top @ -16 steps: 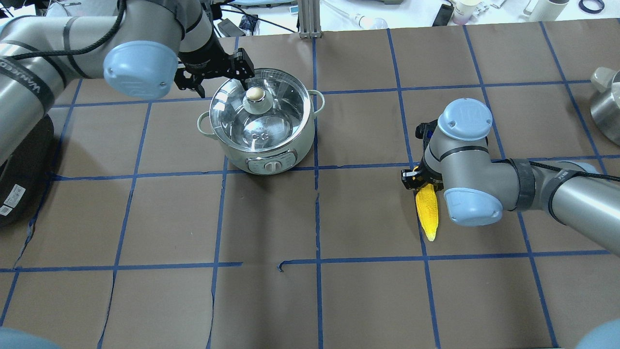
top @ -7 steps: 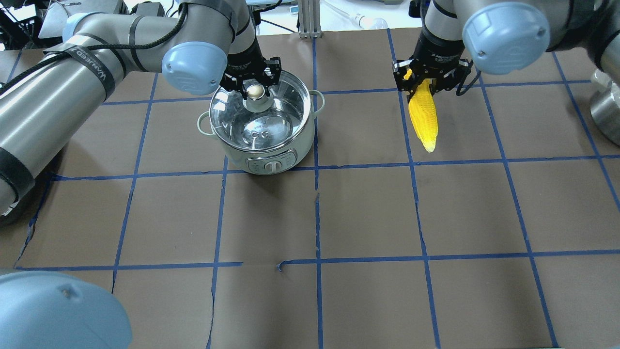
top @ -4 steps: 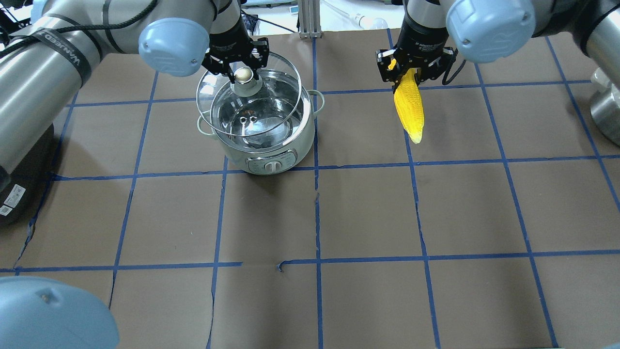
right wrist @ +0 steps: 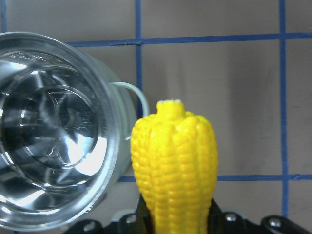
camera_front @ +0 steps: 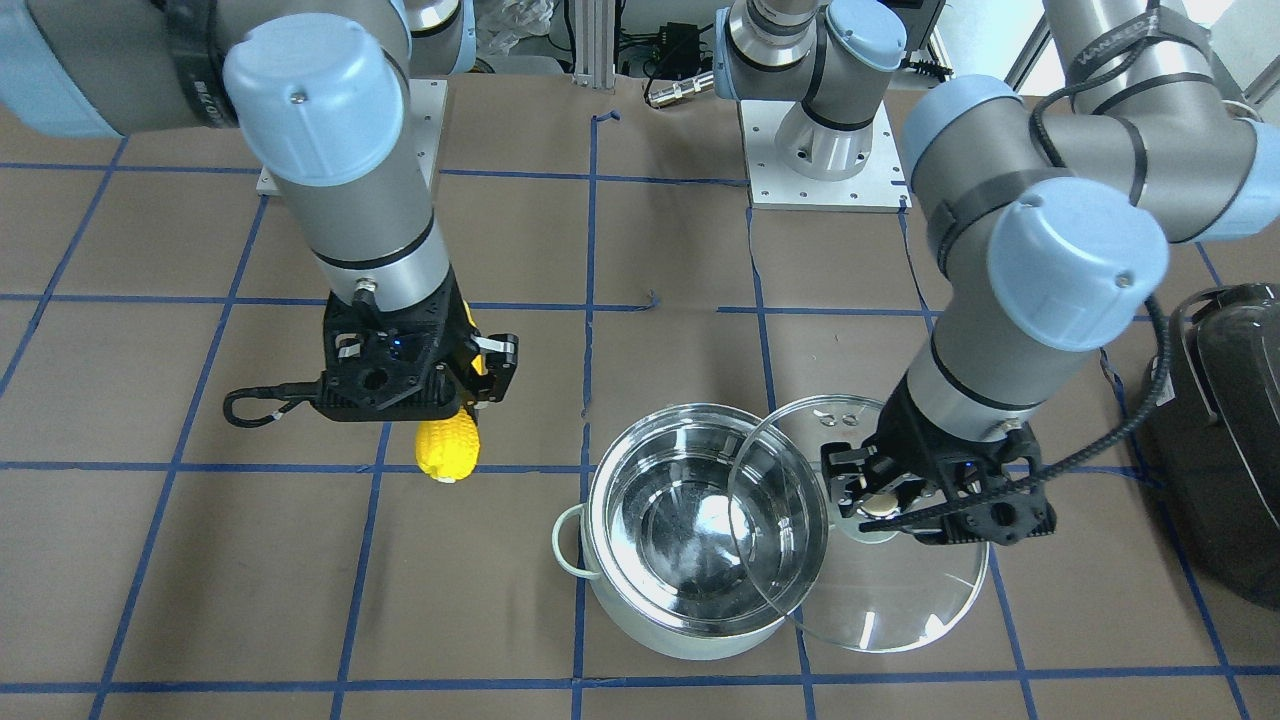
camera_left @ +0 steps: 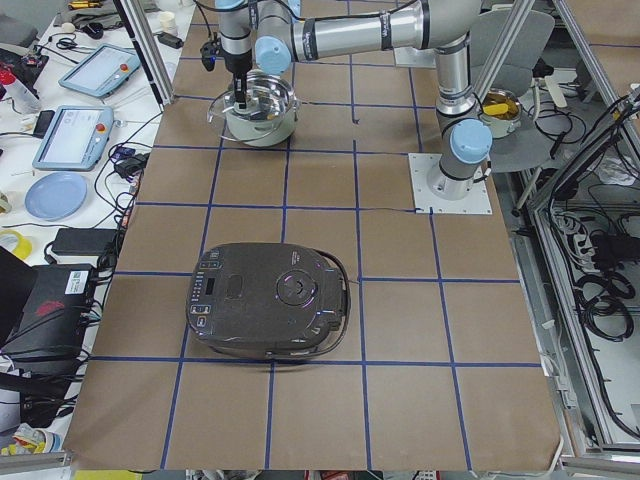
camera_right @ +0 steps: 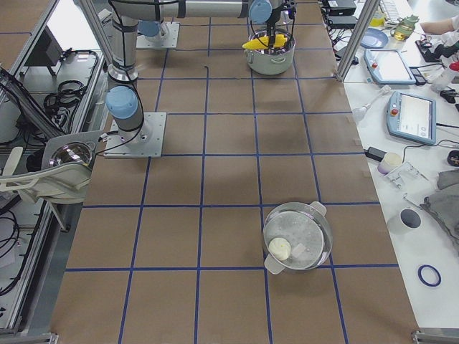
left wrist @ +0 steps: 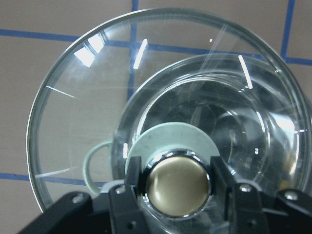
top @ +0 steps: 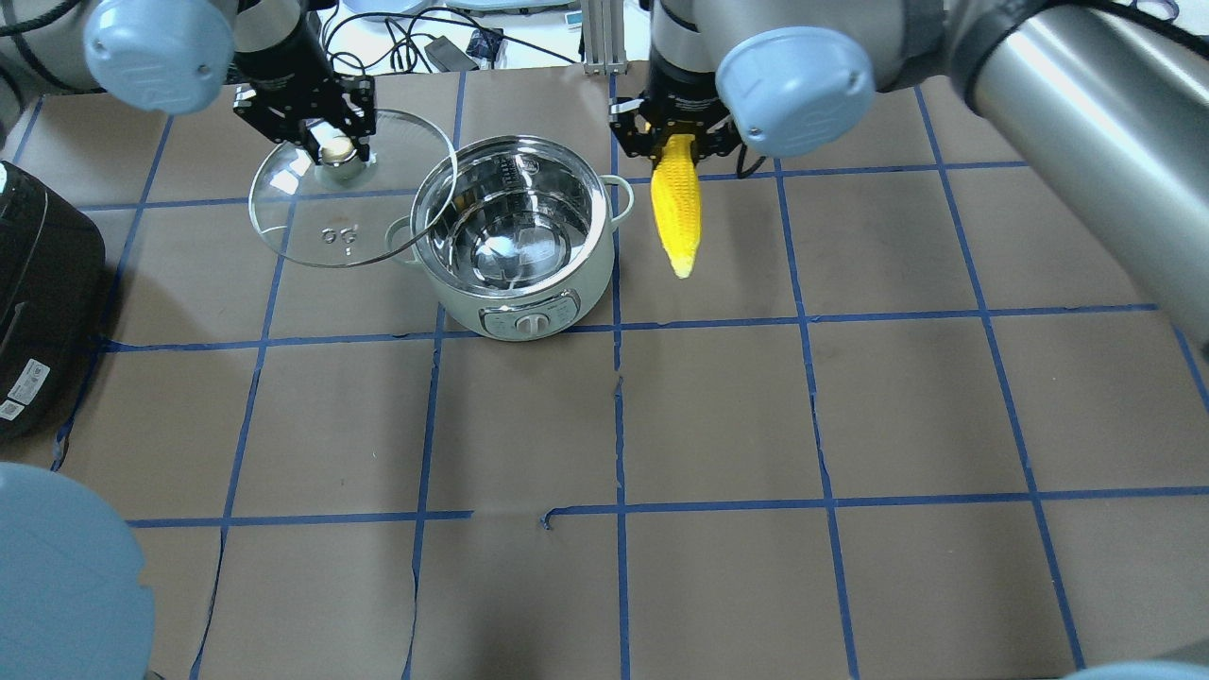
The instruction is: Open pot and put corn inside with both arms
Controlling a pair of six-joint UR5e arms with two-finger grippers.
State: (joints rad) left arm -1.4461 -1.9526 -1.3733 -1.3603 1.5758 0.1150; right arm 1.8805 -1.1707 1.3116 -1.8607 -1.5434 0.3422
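I need to use my left gripper to set the glass lid, now lifted beside the pot, down over the blue tape crossing (camera_front: 957,484) between the pot and the black appliance.
The mint-green pot (top: 515,283) stands open on the table, its steel inside empty (camera_front: 700,520). My left gripper (top: 332,151) is shut on the knob of the glass lid (top: 312,222) and holds it lifted, off to the pot's left, its edge overlapping the rim (camera_front: 880,600). The left wrist view shows the fingers (left wrist: 132,170) clamped on the brass knob (left wrist: 178,183). My right gripper (top: 678,142) is shut on the yellow corn (top: 678,203), which it holds roughly level, tip toward the front, just right of the pot (camera_front: 447,445). The right wrist view shows the corn (right wrist: 174,161) beside the pot (right wrist: 53,131).
A large black appliance (top: 38,293) sits at the table's left end (camera_front: 1225,430). A second steel pot, open and with a white round thing inside, stands toward the right end. Blue tape lines grid the brown table cover (top: 718,416).
My left gripper lifted the lid off the pot and carried it left. My right gripper carried the corn left, from well right of the pot to just beside its right rim.
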